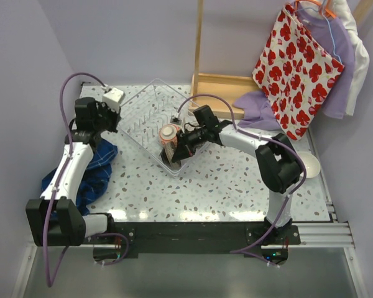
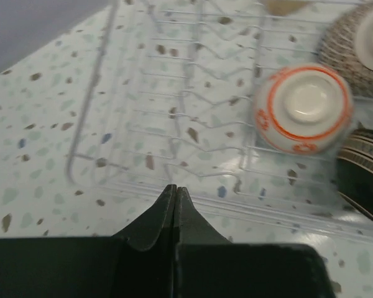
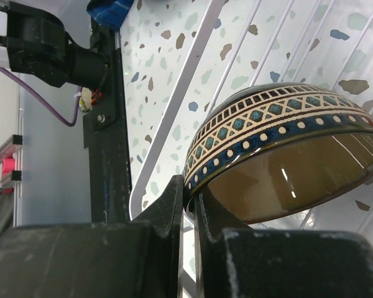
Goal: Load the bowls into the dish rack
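Note:
The brown glazed bowl sits at a slant in the near corner of the dish rack, so next my right gripper regrips its rim and moves it against the orange patterned bowl [image 1: 169, 132].
The clear dish rack [image 1: 143, 115] lies on the speckled table; it also shows in the left wrist view [image 2: 174, 93]. A red/orange patterned bowl [image 1: 169, 132] lies upside down in it [image 2: 303, 108], with a brown net-patterned bowl [image 2: 354, 43] behind. My right gripper [image 3: 191, 192] is shut on the rim of a brown glazed bowl [image 3: 280, 143] with a blue and cream band, tilted at the rack's near corner [image 1: 170, 152]. My left gripper [image 2: 175, 189] is shut and empty, just outside the rack's left side [image 1: 109, 118]. A white bowl [image 1: 311, 164] sits at the table's right edge.
A blue cloth [image 1: 90, 171] lies under the left arm. A shallow wooden box [image 1: 221, 87] stands at the back with purple cloth [image 1: 258, 112] beside it. A red-flowered bag [image 1: 298, 68] hangs at the back right. A white block [image 1: 114, 96] sits by the rack's left corner.

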Controlling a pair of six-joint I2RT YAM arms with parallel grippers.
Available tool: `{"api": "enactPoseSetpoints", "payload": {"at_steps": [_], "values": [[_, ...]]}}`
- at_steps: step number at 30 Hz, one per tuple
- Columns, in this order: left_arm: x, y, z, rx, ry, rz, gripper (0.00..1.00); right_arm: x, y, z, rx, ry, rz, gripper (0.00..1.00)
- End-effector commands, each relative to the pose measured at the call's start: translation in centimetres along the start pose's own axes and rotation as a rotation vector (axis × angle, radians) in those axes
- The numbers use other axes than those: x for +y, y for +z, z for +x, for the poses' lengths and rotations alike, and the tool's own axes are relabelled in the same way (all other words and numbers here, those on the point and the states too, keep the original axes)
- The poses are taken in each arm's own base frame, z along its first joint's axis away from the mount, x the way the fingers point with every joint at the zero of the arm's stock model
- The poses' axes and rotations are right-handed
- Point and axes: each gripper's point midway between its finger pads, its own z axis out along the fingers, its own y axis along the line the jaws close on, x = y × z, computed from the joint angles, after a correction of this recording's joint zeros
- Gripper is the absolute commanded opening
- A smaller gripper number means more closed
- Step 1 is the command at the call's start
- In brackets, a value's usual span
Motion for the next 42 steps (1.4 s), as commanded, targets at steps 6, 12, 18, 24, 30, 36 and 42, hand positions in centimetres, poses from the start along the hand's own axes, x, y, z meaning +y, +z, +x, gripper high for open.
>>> {"api": "enactPoseSetpoints", "payload": {"at_steps": [6, 12, 18, 24, 30, 36, 42], "values": [[-16.6, -1.8, 3.2, 0.026, 0.227, 0.677, 0.00, -0.8, -0.4, -1.5, 0.002, -0.074, 0.047, 0.00], [-18.3, -1.1, 4.7, 0.096, 0.237, 0.761, 0.00, -2.7, -0.8, 0.6, 0.060, -0.038, 0.115, 0.00], [-19.6, -0.3, 3.8, 0.049, 0.237, 0.792, 0.00, -3.8, -0.9, 1.7, 0.084, -0.004, 0.150, 0.05], [-21.6, -0.3, 2.6, 0.010, 0.248, 0.835, 0.00, -4.6, -1.1, 3.1, 0.107, 0.040, 0.159, 0.06], [-22.7, 0.8, 2.6, 0.010, 0.251, 0.834, 0.00, -5.2, -1.2, 4.0, 0.142, 0.052, 0.175, 0.13], [-23.2, 2.1, 2.7, 0.017, 0.248, 0.825, 0.00, -6.2, -2.7, 4.6, 0.164, 0.043, 0.240, 0.27], [-24.3, 3.4, 2.0, 0.008, 0.238, 0.837, 0.00, -6.7, -3.9, 5.3, 0.164, 0.049, 0.269, 0.25]]}}
